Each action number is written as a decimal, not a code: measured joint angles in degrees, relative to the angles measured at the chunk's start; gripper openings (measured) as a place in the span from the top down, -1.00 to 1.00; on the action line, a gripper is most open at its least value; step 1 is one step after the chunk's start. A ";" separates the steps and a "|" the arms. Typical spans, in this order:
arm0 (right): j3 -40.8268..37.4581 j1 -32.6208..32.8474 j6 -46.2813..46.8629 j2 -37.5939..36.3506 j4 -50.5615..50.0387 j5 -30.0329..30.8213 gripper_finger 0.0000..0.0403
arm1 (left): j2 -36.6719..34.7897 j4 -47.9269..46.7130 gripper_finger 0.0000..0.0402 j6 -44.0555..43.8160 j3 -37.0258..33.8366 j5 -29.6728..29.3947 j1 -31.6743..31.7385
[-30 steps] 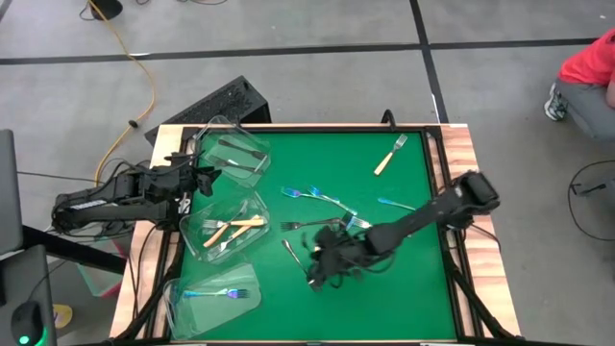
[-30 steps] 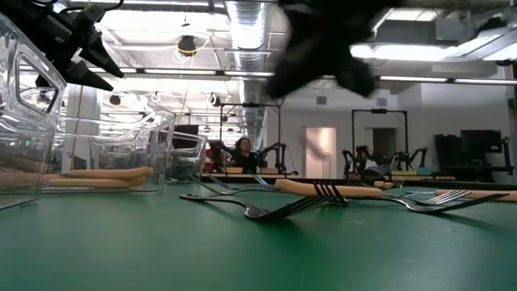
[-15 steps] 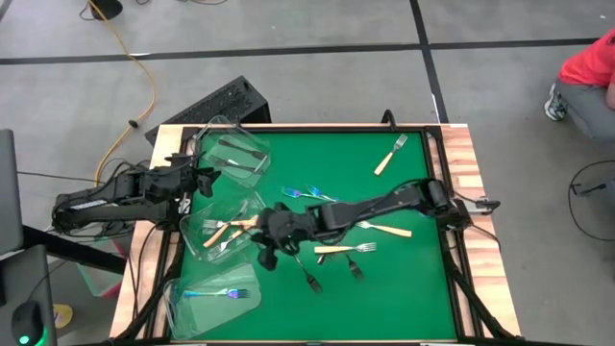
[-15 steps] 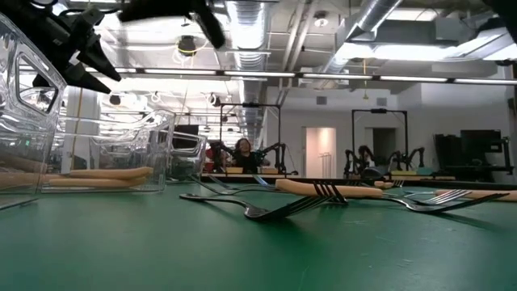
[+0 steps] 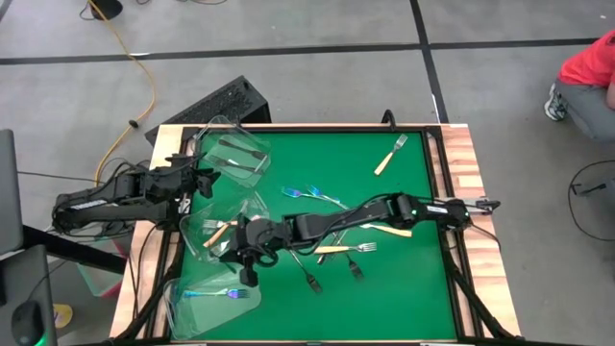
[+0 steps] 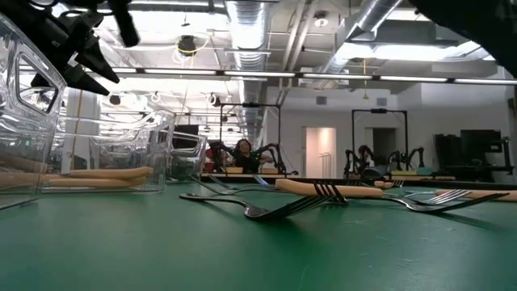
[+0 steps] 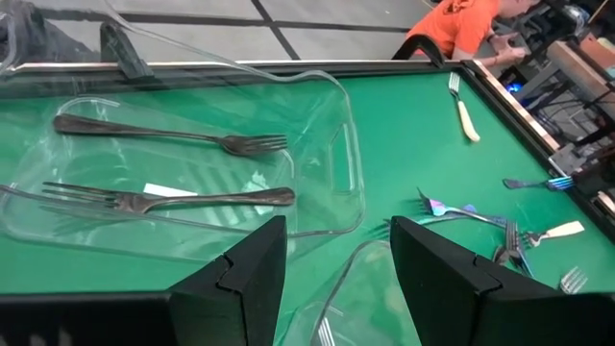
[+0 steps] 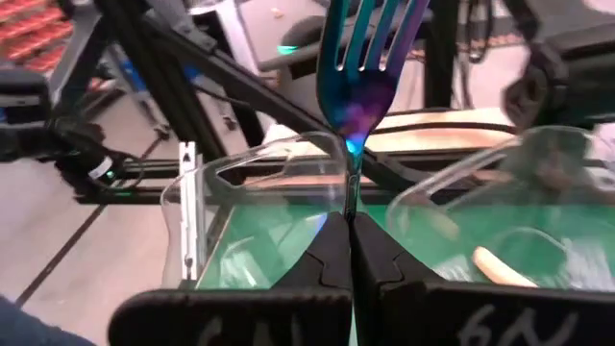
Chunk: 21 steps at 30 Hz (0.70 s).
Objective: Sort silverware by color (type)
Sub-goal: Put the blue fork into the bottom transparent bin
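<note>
Next, my right gripper releases the blue-purple fork in the near tub (image 5: 223, 291) (image 8: 279, 242) next to the blue fork.
My right gripper (image 8: 351, 235) is shut on an iridescent blue-purple fork (image 8: 363, 67). It hovers over the left part of the green mat (image 5: 404, 288), between the middle tub (image 5: 207, 223) with cream-handled forks and the near tub (image 5: 211, 296) with a blue fork. The far tub (image 7: 317, 125) holds two dark metal forks (image 7: 173, 199). My left gripper (image 7: 336, 279) stands open just short of that tub and touches nothing. Loose forks of all three kinds lie flat on the mat. My right gripper pinches the blue-purple fork's thin handle (image 8: 350, 204) between its two fingers. The fingers come nearly level from the table's right side and lie along the fork. Its head and tines stick out beyond the fingertips, lifted clear above the tubs.
Loose on the mat: a cream-handled fork (image 5: 389, 154) at the far right, blue forks (image 5: 309, 193) mid-mat, cream-handled forks (image 5: 386, 229) and dark forks (image 5: 309, 280) nearer. A person in an orange top (image 5: 586, 67) sits beyond the table's right far corner.
My right gripper has swept from the middle of the mat toward the table's left edge, rising a little and rolling, and stays shut on the blue-purple fork. It now hangs by the middle and near tubs. The forks it covered on the mat show again.
</note>
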 joint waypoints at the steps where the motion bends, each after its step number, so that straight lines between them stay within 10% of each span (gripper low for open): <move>1: 0.02 -0.06 -0.37 0.78 1.16 -0.83 0.98 | 0.00 0.05 0.14 0.00 0.00 0.21 0.00; 21: 0.02 -1.29 -10.49 3.50 -3.85 -14.72 0.98 | 0.02 0.09 0.14 0.19 0.00 -0.20 0.00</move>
